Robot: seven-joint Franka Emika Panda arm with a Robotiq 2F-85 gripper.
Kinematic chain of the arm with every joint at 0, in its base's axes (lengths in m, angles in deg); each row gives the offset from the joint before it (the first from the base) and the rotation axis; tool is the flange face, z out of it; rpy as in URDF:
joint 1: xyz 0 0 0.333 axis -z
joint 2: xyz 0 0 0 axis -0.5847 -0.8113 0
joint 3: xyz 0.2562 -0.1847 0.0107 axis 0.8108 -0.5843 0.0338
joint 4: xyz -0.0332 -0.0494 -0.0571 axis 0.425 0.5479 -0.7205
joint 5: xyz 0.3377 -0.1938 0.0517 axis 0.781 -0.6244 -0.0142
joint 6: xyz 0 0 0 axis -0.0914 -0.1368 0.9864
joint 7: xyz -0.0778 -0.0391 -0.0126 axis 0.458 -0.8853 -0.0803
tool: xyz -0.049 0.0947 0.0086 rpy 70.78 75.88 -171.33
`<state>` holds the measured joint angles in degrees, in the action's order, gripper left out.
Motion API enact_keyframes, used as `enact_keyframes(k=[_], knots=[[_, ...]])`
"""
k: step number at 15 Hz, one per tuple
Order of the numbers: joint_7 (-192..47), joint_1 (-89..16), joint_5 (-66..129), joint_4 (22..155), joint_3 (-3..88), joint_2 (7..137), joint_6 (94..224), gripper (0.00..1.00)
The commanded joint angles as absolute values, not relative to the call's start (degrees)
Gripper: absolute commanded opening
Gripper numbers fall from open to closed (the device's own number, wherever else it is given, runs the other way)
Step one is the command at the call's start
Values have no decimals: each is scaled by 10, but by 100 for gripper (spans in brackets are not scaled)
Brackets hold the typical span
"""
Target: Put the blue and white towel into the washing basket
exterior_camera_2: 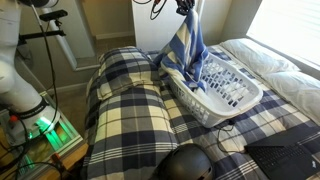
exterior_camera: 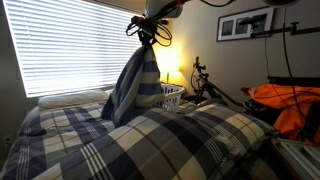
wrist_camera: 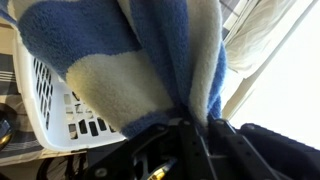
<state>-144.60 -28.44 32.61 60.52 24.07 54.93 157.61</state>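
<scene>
The robot's gripper will release the blue and white towel so that it drapes over the near end of the white washing basket [exterior_camera: 130,102].
The blue and white towel [exterior_camera: 133,85] hangs from my gripper [exterior_camera: 150,33] and drapes down to the bed. In an exterior view the towel [exterior_camera_2: 190,50] hangs over the near end of the white washing basket [exterior_camera_2: 240,100], with its lower end inside or at the rim. My gripper [exterior_camera_2: 185,8] is shut on the towel's top. In the wrist view the towel [wrist_camera: 150,60] fills the frame, pinched between my gripper's fingers [wrist_camera: 195,120], with the basket [wrist_camera: 45,100] at the left. The basket also shows behind the towel in an exterior view [exterior_camera: 172,97].
The basket stands on a bed with a plaid blue and white cover [exterior_camera_2: 130,120]. A white pillow [exterior_camera: 75,98] lies by the window blinds [exterior_camera: 70,45]. A lamp [exterior_camera: 173,75] and a bicycle [exterior_camera: 210,85] stand beyond the bed. An orange cloth [exterior_camera: 290,105] lies nearby.
</scene>
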Motion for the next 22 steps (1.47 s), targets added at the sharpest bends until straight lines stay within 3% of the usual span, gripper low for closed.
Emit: enact_keyframes(k=[1, 3, 4, 12, 13, 22], knots=[[-1498, -240, 355, 546, 221, 527, 1570, 3], [-1540, -224, 358, 526, 210, 503, 1584, 3], [-1498, -238, 346, 580, 224, 539, 1576, 11], [-1532, -227, 348, 550, 219, 511, 1577, 11], [-1532, -227, 348, 550, 219, 511, 1577, 3], [-1675, -166, 368, 336, 229, 329, 1524, 3]])
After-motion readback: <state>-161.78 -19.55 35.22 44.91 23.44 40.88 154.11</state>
